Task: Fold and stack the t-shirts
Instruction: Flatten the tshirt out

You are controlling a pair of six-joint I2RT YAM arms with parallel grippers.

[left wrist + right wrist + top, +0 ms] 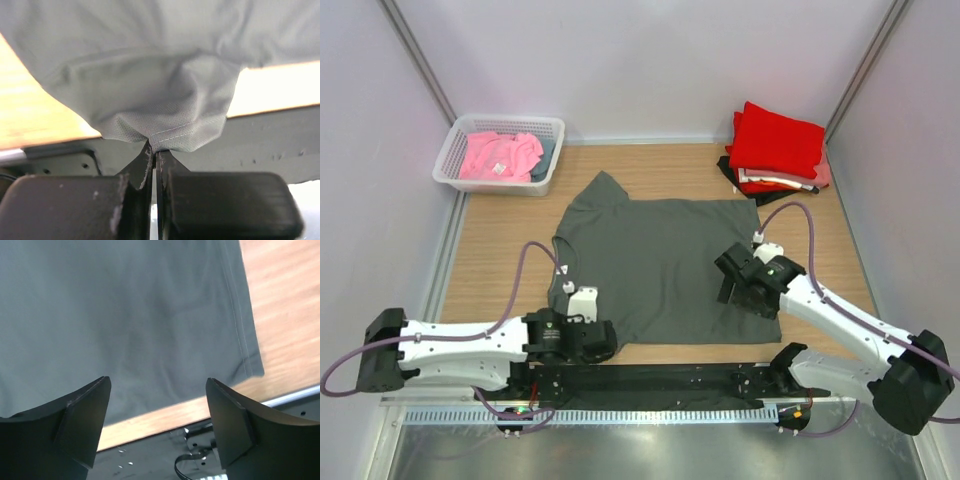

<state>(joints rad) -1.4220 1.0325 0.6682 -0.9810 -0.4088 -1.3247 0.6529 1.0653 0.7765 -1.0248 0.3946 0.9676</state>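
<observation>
The grey t-shirt's bunched sleeve is held only by my left gripper, so my right gripper will pinch the near end of the flat hem [748, 339] before the shirt's near side is moved outward.
A dark grey t-shirt [660, 265] lies spread flat in the middle of the wooden table, neck toward the left. My left gripper [605, 340] is at its near left corner. In the left wrist view this gripper [154, 150] is shut on a bunched bit of the stitched sleeve end of the grey shirt [150, 75], lifting it slightly. My right gripper [740, 290] hovers over the shirt's near right part. In the right wrist view this gripper [157, 382] stands open above the grey cloth [125, 315], near its bottom hem, with nothing between the fingers.
A stack of folded shirts, red [778, 145] on top with black [730, 170] beneath, sits at the back right. A white latticed basket [515, 120] at the back left holds a pink shirt [500, 155]. The black mounting rail [660, 380] runs along the near edge.
</observation>
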